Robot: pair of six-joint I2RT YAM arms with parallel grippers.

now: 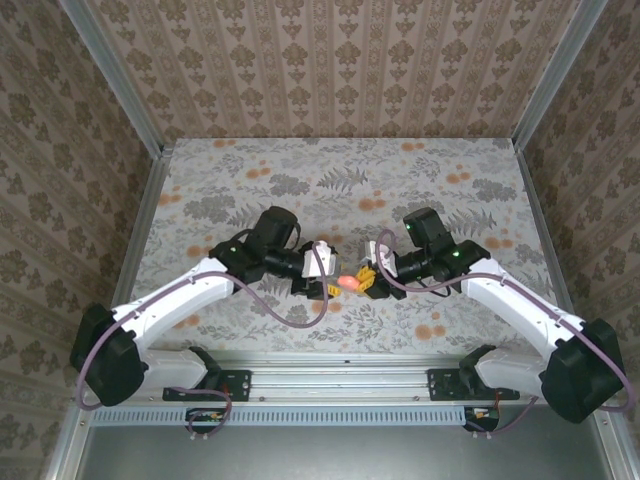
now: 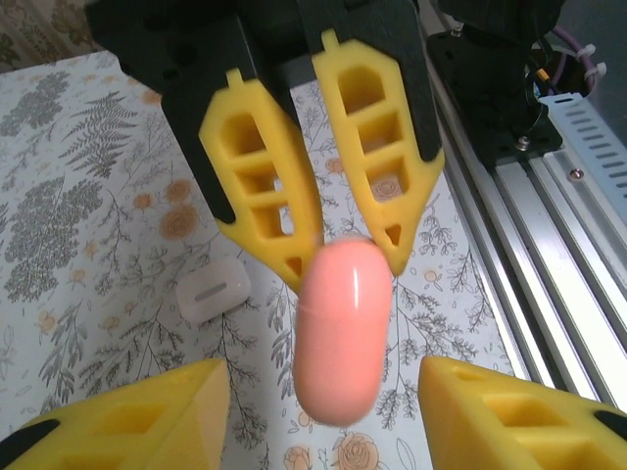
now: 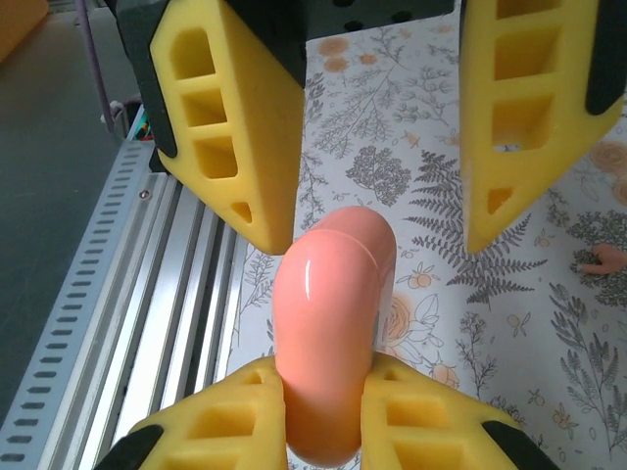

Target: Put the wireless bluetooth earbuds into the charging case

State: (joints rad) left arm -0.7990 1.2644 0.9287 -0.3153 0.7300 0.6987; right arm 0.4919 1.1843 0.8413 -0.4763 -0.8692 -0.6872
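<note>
I will take its loose end (image 2: 339,384) with my left gripper while my right gripper opens and retakes it square, because the charging case slants between my right gripper's fingers.
A closed coral-pink charging case (image 1: 349,282) hangs above the table between the two grippers. My right gripper (image 3: 328,377) is shut on one end of it, with the case (image 3: 328,333) pinched between its yellow fingers. My left gripper (image 2: 323,392) faces it from the other side, open. The case's free end (image 2: 343,328) sits between the left jaws with a gap on each side. A white case (image 2: 214,291) lies closed on the floral table below. A small coral-pink earbud (image 3: 602,259) lies on the table at the edge of the right wrist view.
The aluminium rail (image 1: 330,365) carrying both arm bases runs along the near table edge, close under the grippers. Patterned walls (image 1: 330,70) close in the back and sides. Orange flower prints (image 1: 432,330) dot the tablecloth.
</note>
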